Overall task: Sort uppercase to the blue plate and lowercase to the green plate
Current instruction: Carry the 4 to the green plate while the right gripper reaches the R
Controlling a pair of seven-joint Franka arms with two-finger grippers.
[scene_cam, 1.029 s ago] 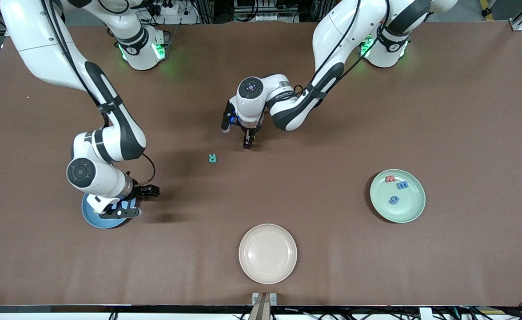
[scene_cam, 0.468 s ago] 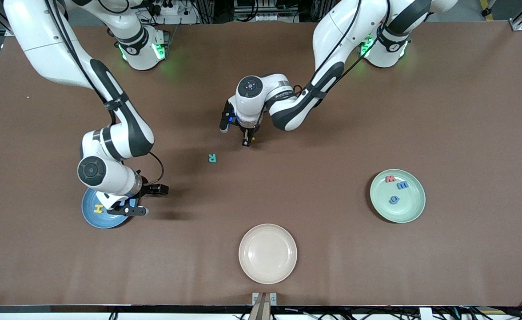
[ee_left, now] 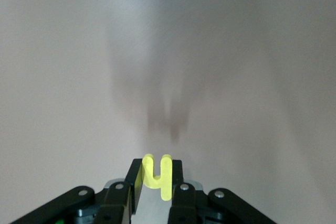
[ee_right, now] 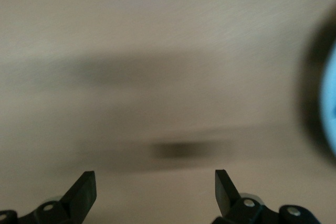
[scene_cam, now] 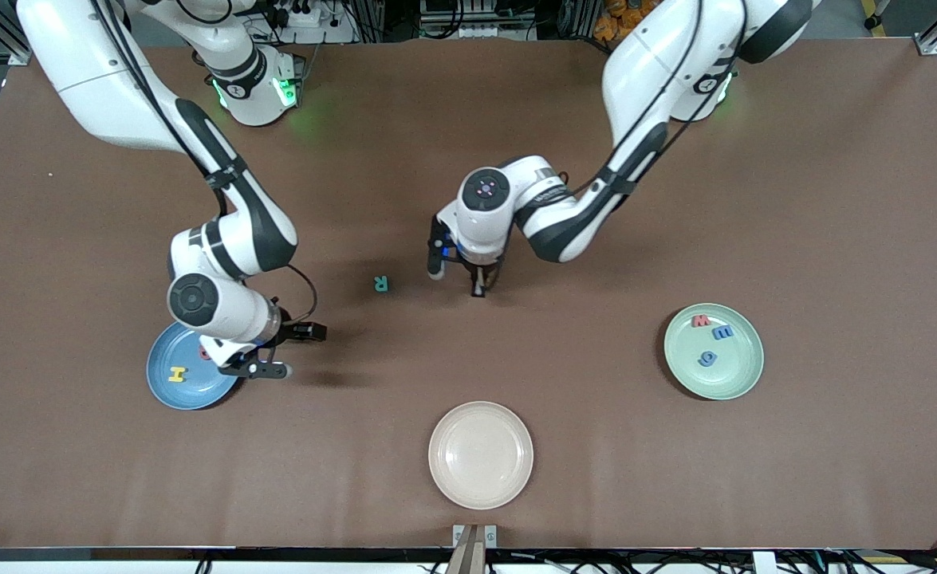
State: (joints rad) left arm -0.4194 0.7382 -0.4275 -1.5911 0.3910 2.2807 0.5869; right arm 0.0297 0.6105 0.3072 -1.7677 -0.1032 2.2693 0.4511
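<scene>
Next, I close my right gripper on the sides of the teal R [scene_cam: 380, 284], because this capital letter belongs on the blue plate.
My left gripper [scene_cam: 478, 288] is shut on the small yellow h [ee_left: 157, 176], held above bare table near the middle; the left wrist view shows the letter pinched between both fingers. The teal R [scene_cam: 381, 284] lies on the table beside it, toward the right arm's end. The blue plate [scene_cam: 197, 392] holds the yellow H [scene_cam: 175, 374], and a bit of a red letter [scene_cam: 205, 353] shows beside the right wrist. My right gripper [scene_cam: 302, 351] is open and empty by that plate's rim. The green plate [scene_cam: 735, 368] holds a red m [scene_cam: 701, 321], a blue m [scene_cam: 722, 332] and a blue g [scene_cam: 707, 359].
An empty cream plate [scene_cam: 480, 454] sits near the table's front edge, midway along it. In the right wrist view the blue plate's rim [ee_right: 331, 103] shows at the edge, with bare brown table under the open right gripper [ee_right: 155, 182].
The left gripper closed on the yellow h and carried it toward the front camera and the left arm's end. The right arm drew off the blue plate, uncovering the yellow H.
</scene>
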